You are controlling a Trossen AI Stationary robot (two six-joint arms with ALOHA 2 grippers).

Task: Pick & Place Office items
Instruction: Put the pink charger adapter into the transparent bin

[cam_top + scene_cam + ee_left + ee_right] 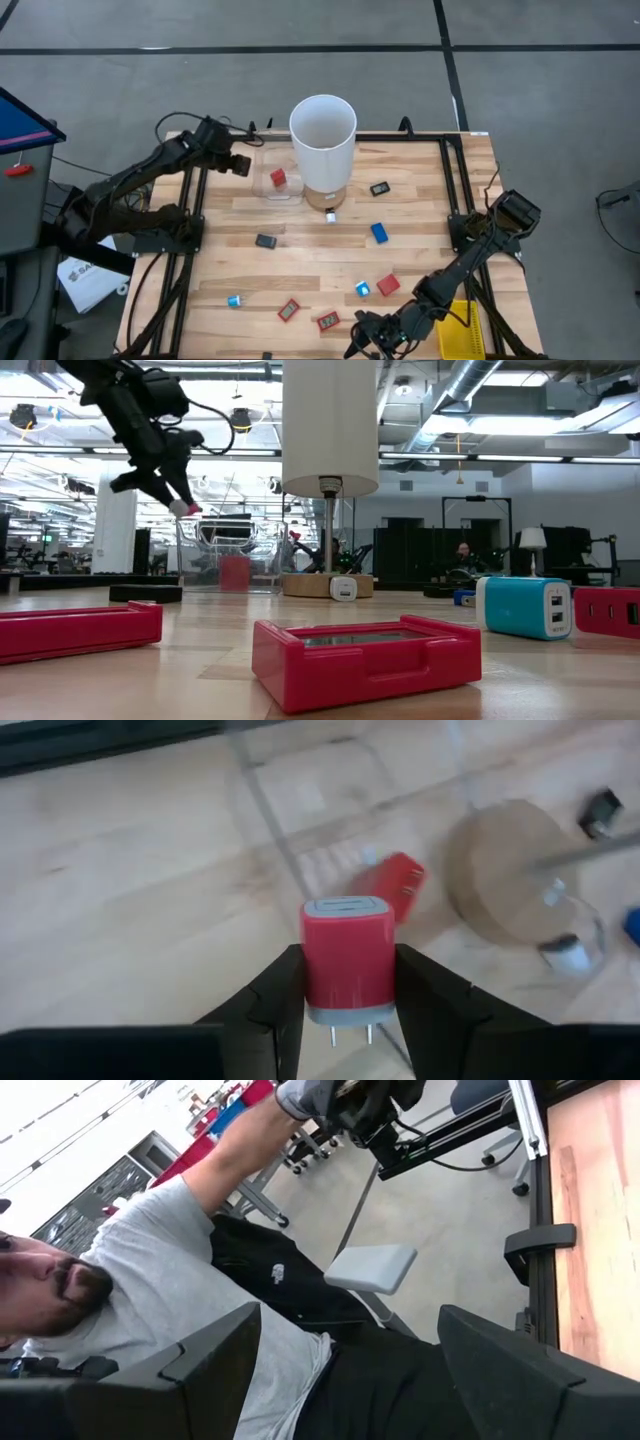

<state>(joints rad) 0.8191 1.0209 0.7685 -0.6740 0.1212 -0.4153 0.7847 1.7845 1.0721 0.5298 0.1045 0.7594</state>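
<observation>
Next, I let the red charger plug go with my left gripper inside the clear box [271,157] [341,822], just behind the second red plug.
My left gripper [243,165] hangs above the table's far left, beside a clear box [281,186], shut on a red charger plug [348,945] with grey ends. A second red plug [401,885] lies inside that box. More office items lie loose on the wood: black pieces [265,240] [380,188], blue ones [379,232] [362,289], a red block [388,285] and flat red cases [289,310] [327,321]. My right gripper [362,335] waits open at the near edge, holding nothing. My left gripper pinches the red plug by its two opposite sides [312,970] between its two fingers. The metal prongs [350,1032] point back toward the wrist. The fingers [180,500] slant down toward the box. The plug is lifted clear of the table.
A tall white cylinder [323,135] on a round wooden base [326,196] stands right beside the clear box. A yellow mesh basket [462,330] sits at the near right corner. A person [150,1270] is off the table's near side. Black frame rails [452,185] edge the table.
</observation>
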